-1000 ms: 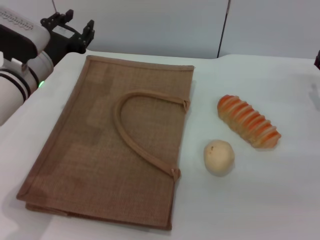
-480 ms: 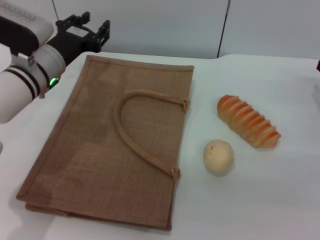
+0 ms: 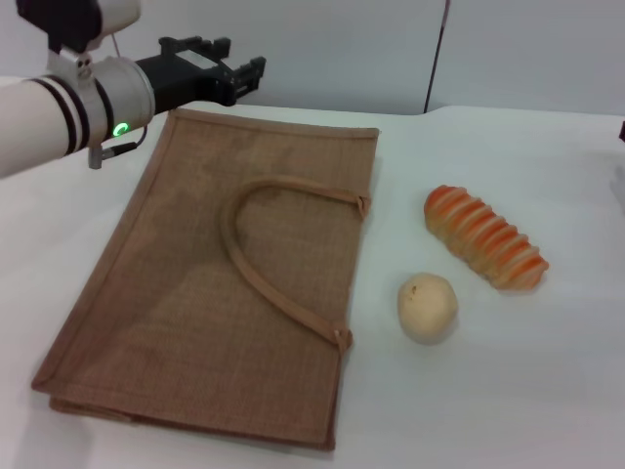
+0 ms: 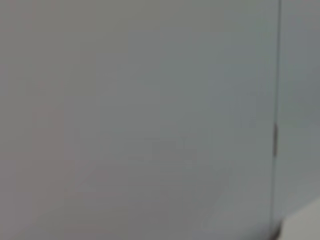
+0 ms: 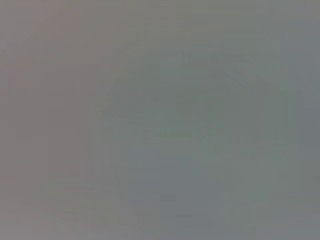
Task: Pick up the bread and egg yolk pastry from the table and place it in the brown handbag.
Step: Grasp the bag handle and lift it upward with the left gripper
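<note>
Next, my left gripper grasps the curved middle (image 3: pixel 235 201) of the brown handbag's handle, since lifting it there opens the handbag.
The brown handbag (image 3: pixel 210 283) lies flat on the white table, one looped handle (image 3: pixel 264 274) on top. The bread (image 3: pixel 485 236), striped orange and cream, lies to its right. The egg yolk pastry (image 3: pixel 427 307), a pale round ball, sits just in front of the bread, between it and the bag. My left gripper (image 3: pixel 239 59) is open and empty, held above the bag's far edge and pointing right. Only a dark sliver of the right arm (image 3: pixel 621 127) shows at the right edge; its gripper is out of view. Both wrist views show only a grey wall.
A white table (image 3: pixel 508 391) carries everything. A grey wall with a dark vertical seam (image 3: pixel 437 54) stands behind it. The seam also shows in the left wrist view (image 4: pixel 275 140).
My left arm has swung to the right, from the table's far left corner to above the bag's far edge. The bag, bread and pastry have not moved.
</note>
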`<act>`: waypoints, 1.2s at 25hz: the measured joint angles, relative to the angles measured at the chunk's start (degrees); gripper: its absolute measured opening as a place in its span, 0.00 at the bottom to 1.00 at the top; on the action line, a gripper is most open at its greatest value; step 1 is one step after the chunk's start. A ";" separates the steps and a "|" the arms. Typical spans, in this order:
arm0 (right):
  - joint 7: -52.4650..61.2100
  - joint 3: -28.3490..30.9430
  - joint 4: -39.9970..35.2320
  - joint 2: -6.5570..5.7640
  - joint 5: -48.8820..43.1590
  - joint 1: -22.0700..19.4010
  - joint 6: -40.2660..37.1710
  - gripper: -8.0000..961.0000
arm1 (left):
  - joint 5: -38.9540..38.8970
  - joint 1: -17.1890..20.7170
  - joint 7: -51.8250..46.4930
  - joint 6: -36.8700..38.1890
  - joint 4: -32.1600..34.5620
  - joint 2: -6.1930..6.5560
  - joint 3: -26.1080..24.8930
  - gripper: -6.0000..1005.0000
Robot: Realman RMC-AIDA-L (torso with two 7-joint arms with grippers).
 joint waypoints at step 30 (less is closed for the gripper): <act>0.11 0.14 0.44 0.09 -0.03 1.94 -0.02 0.85 | 69.78 -15.64 -46.82 -44.13 2.10 1.67 -27.94 0.45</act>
